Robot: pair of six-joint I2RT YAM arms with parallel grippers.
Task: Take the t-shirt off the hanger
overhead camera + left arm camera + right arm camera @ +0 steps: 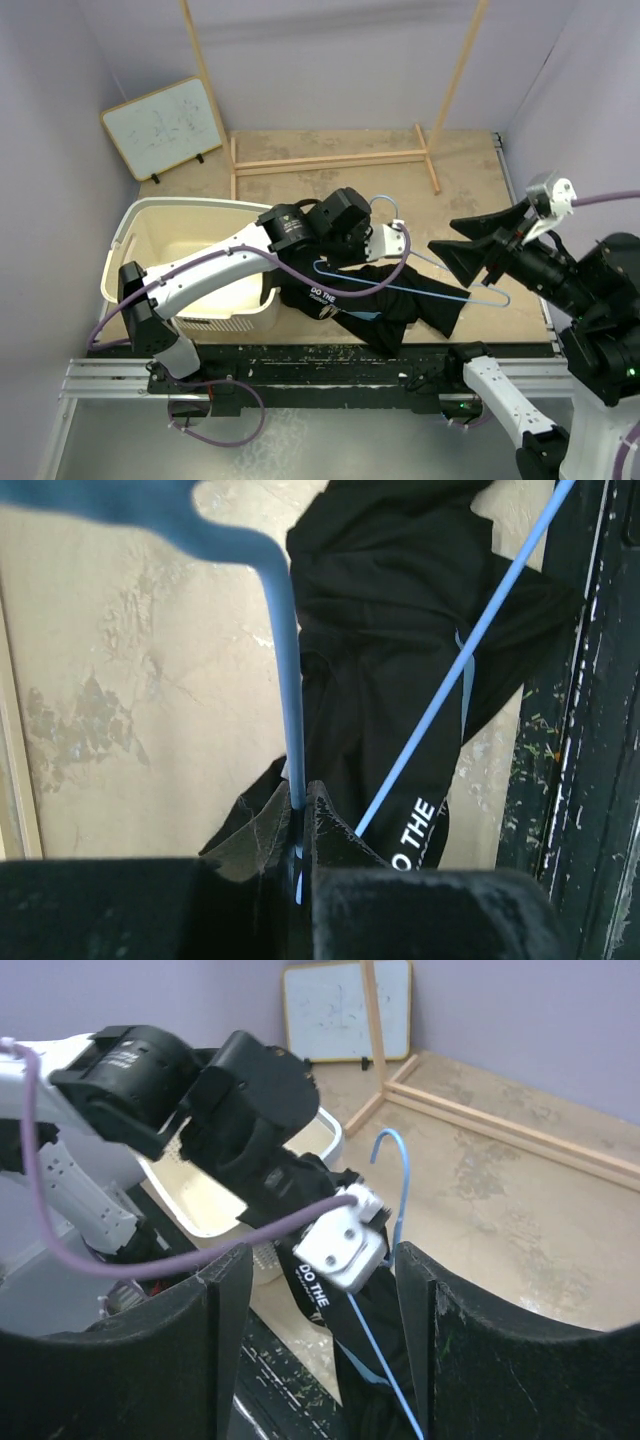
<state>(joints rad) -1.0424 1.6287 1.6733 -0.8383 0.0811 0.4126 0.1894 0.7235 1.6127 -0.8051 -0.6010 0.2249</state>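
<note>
The sloping side (445, 267) of the light-blue wire hanger will be gripped by my right gripper about halfway between the hanger's hook and its nearest corner.
The black t-shirt (392, 300) lies bunched on the table near the front edge, its white lettering showing. The light-blue wire hanger (487, 292) crosses it; the hook (387, 204) points to the back. My left gripper (398, 243) is shut on the hanger's wire below the hook. The left wrist view shows its jaws pinching the wire (290, 680), with the t-shirt (400, 630) beyond. My right gripper (455, 250) stands open just right of the shirt, holding nothing. In its wrist view the t-shirt (375, 1360) and hanger (399, 1165) lie ahead, between the fingertips (228, 1290).
A white basket (140, 245) stands at the left under the left arm. A small whiteboard (165, 125) leans at the back left. The wooden rack's base and poles (330, 160) stand at the back. A black rail (330, 355) runs along the table's front edge.
</note>
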